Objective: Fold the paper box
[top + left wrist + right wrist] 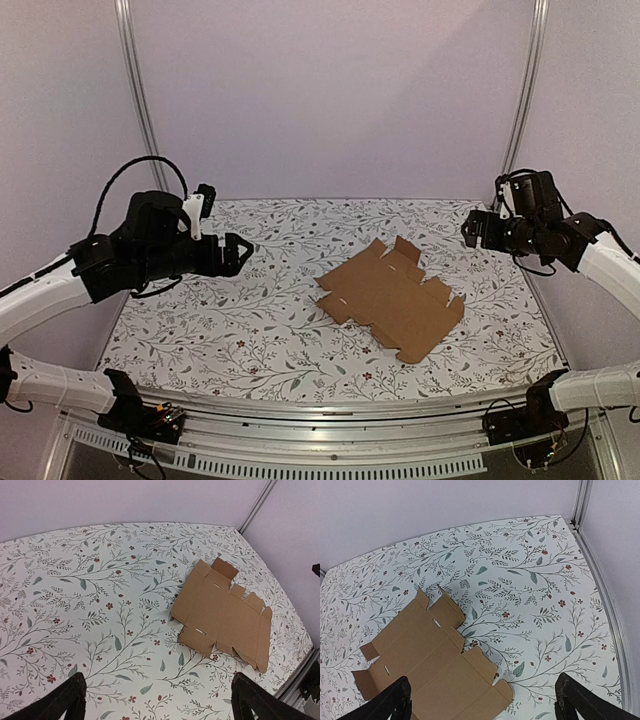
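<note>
I should next move my left gripper to the small flap's near corner (339, 320) (207, 654), on the side of the paper box facing my left gripper, and close it there.
The paper box (390, 298) is a flat brown die-cut cardboard sheet with notched flaps, lying right of the table's middle. It shows in the left wrist view (222, 612) and the right wrist view (427, 662). My left gripper (240, 250) hovers well above the table at the left, open and empty, apart from the sheet; its fingertips (67, 700) frame the bottom of its wrist view. My right gripper (470, 230) hovers high at the right, open and empty, its fingertips (580, 702) wide apart above the sheet's edge.
The table wears a white cloth with a leaf and flower print (250, 330). Metal frame posts (140, 100) stand at the back corners before plain walls. A metal rail (330, 405) runs along the near edge.
</note>
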Tool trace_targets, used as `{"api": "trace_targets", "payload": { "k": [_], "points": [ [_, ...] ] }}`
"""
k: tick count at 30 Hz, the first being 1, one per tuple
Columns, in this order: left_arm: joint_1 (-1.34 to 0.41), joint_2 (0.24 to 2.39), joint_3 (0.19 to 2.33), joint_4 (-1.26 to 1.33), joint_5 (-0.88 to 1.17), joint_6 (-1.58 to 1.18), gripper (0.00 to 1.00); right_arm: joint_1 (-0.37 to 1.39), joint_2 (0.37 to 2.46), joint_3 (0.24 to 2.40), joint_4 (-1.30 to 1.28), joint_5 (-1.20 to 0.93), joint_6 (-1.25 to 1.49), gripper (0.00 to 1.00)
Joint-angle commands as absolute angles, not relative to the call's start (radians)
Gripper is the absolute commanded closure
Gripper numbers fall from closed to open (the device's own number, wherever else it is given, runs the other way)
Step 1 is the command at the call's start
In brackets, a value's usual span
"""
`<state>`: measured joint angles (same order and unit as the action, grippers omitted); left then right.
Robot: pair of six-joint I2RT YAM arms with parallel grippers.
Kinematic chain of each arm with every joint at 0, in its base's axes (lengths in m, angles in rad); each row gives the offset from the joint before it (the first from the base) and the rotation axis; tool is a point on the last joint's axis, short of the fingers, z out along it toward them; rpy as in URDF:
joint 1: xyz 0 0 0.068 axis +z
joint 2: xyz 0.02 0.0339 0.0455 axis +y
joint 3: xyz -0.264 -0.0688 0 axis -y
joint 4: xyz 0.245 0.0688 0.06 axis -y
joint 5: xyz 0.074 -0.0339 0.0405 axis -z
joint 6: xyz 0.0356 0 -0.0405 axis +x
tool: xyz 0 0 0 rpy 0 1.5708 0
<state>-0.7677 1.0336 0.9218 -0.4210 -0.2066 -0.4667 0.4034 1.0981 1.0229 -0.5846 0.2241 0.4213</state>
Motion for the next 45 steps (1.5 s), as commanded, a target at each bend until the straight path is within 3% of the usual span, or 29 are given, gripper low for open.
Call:
{"api": "trace_targets", "payload": {
  "k": [1,19,29,38,45],
  "points": [
    [-0.772,1.007,0.908,-0.446,-0.233,-0.513,0.01,0.403,1.077,1.049,-0.62,0.251,0.395,0.01],
    [-0.863,1.082,0.734,-0.359,-0.021,-0.893,0.05,0.406,1.013,1.047,-0.646,0.168,0.263,0.01],
    [-0.936,1.298,0.611,0.069,0.087,-1.253,0.1,0.415,1.045,1.04,-0.648,0.155,0.264,0.01],
    [-0.937,1.55,0.716,0.173,0.104,-1.403,0.14,0.417,1.039,1.032,-0.669,0.186,0.258,0.01],
    [-0.932,1.734,0.811,0.268,0.172,-1.476,0.23,0.417,1.009,1.029,-0.685,0.211,0.256,0.01]
  ]
}}
